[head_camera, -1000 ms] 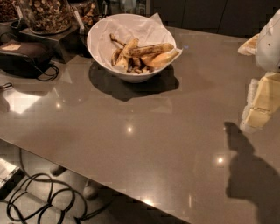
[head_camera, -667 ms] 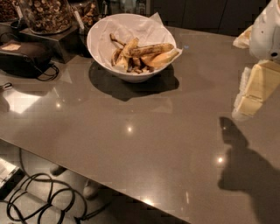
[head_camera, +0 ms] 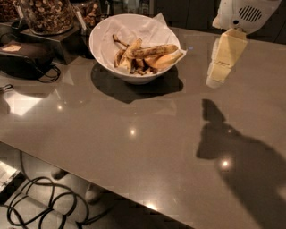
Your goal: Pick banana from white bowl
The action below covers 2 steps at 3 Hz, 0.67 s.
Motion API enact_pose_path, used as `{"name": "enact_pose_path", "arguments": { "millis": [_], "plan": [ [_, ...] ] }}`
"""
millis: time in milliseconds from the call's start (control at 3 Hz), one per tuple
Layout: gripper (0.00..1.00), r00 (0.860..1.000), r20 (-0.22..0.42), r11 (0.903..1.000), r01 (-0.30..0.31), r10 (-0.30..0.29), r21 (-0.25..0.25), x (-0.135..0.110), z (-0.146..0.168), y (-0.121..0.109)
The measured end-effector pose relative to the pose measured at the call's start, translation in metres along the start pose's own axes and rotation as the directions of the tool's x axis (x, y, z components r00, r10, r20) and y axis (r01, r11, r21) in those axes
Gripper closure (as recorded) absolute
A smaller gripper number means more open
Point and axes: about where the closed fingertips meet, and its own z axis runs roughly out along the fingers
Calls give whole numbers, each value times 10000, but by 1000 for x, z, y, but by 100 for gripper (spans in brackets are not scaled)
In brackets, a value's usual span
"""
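I should close my gripper on the middle of the brown-speckled banana (head_camera: pixel 155 51) that lies across the top of the peel pieces in the white bowl.
The white bowl (head_camera: pixel 103 53) stands at the back of the grey table, lined with crumpled white paper. The banana (head_camera: pixel 154 50) lies in it, long and brown-speckled, pointing right across the top of limp peel pieces (head_camera: pixel 126 58). My gripper (head_camera: pixel 217 77) hangs above the table to the right of the bowl, cream-coloured, pointing down and a little left. It is about a hand's width from the bowl's right rim, touches nothing and holds nothing.
Glass jars of nuts (head_camera: pixel 46 13) stand on a dark stand at the back left. A black device (head_camera: pixel 23 57) with a cord lies left of the bowl. Cables (head_camera: pixel 42 206) lie on the floor below the table's front edge. The arm's shadow (head_camera: pixel 241 152) falls at the right.
My gripper has moved left and toward the back of the table, closer to the bowl. The bowl and the banana have not moved.
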Motion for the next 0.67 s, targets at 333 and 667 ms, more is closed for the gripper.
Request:
{"name": "enact_pose_path", "arguments": {
  "millis": [333, 667],
  "plan": [
    [0, 9992, 400, 10000, -84, 83, 21, -14, 13, -16],
    [0, 9993, 365, 9999, 87, -84, -55, -37, 27, -44]
  ]
}}
